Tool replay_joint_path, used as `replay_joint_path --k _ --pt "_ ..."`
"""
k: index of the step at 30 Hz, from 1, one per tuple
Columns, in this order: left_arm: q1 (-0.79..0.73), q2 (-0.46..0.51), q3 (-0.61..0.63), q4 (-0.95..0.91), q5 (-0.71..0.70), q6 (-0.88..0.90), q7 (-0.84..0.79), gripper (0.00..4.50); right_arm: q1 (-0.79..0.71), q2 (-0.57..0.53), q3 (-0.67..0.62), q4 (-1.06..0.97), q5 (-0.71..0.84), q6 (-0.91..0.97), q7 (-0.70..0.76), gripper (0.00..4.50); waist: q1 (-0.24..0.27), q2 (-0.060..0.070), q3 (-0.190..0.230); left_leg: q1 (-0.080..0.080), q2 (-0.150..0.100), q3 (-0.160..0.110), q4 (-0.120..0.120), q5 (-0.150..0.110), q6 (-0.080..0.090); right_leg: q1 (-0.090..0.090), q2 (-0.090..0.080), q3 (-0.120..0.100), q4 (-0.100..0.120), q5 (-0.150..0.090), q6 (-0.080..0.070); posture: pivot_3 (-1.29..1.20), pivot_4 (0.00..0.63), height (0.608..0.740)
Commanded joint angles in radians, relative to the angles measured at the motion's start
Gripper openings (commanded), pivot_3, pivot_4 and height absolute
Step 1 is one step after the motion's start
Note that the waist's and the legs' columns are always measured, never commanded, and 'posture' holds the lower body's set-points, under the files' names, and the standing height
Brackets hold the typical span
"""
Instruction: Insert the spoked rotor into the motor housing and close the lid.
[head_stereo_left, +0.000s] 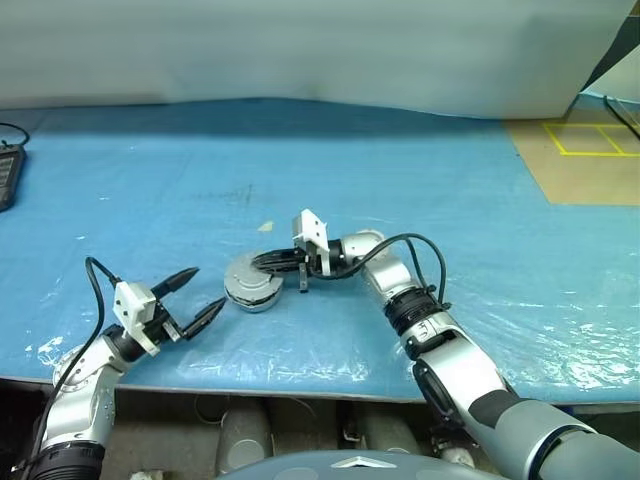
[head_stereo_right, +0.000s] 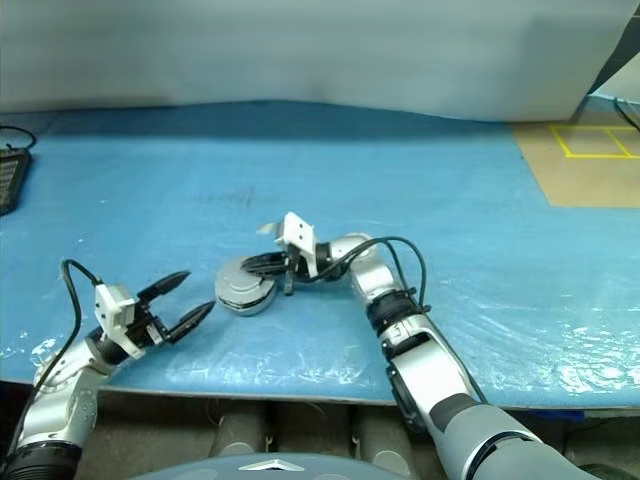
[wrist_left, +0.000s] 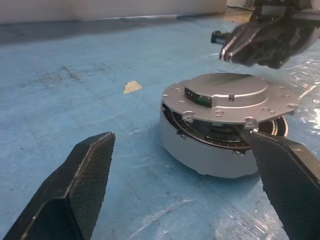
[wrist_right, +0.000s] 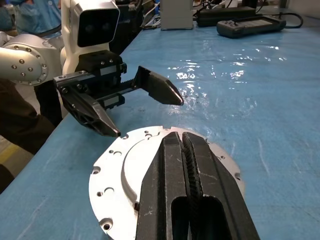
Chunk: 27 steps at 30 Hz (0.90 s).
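Observation:
I should open my right gripper, take the lid by its raised centre (head_stereo_left: 246, 272) and settle it level, because it sits tilted with a gap at the housing's rim.
The motor housing (head_stereo_left: 250, 292) is a squat silver puck on the blue sheet near the table's front. Its round grey lid (wrist_left: 227, 95) lies over it, tilted slightly, with a gap at the rim. Inside that gap shows the dark spoked rotor (wrist_left: 220, 137), seated in the housing. My right gripper (wrist_right: 177, 137) is shut and empty, reaching in from the right just over the lid; I cannot tell whether it touches it. My left gripper (head_stereo_left: 208, 288) stands open, low and level, just left of the housing, and its fingers (wrist_left: 80, 175) point at the housing's side.
A small tan scrap (head_stereo_left: 265, 227) lies just behind the housing. A black device (head_stereo_left: 8, 175) sits at the far left edge. A tan board with yellow lines (head_stereo_left: 585, 150) is at the back right. The table's front edge (head_stereo_left: 300, 385) runs close to both grippers.

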Motion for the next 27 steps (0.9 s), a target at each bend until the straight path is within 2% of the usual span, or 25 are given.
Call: replay_joint_path --k 1,5,15,27 --pt "0.01 0.004 0.003 -0.042 -0.004 -0.008 -0.005 4.5 -0.012 0.003 -0.004 -0.052 0.028 -0.006 0.021 0.03 0.0 0.0 0.0 0.0 0.0 0.0 0.0 0.0 0.0 0.0 0.0 0.0 0.0 0.0 0.0 0.0 0.15 0.74" --pt "0.012 0.008 0.007 -0.045 -0.004 -0.005 -0.004 4.5 0.006 -0.013 0.025 -0.073 0.018 0.028 0.061 0.93 0.0 0.0 0.0 0.0 0.0 0.0 0.0 0.0 0.0 0.0 0.0 0.0 -0.001 0.0 0.0 0.0 0.15 0.74" --pt "0.018 -0.003 -0.004 -0.058 0.002 0.002 0.008 4.5 -0.01 0.006 0.057 -0.051 -0.011 0.022 0.028 4.45 0.0 0.0 0.0 0.0 0.0 0.0 -0.001 0.0 0.0 0.0 0.0 0.0 -0.001 0.0 0.0 0.0 0.15 0.74" --pt "0.04 -0.004 -0.006 -0.068 0.014 -0.012 0.032 4.5 -0.063 0.035 0.064 0.096 -0.061 -0.014 -0.008 4.48 -0.001 0.0 0.0 -0.001 0.0 0.0 -0.001 0.0 0.0 -0.001 0.0 0.0 -0.001 0.0 0.0 0.0 0.15 0.74"
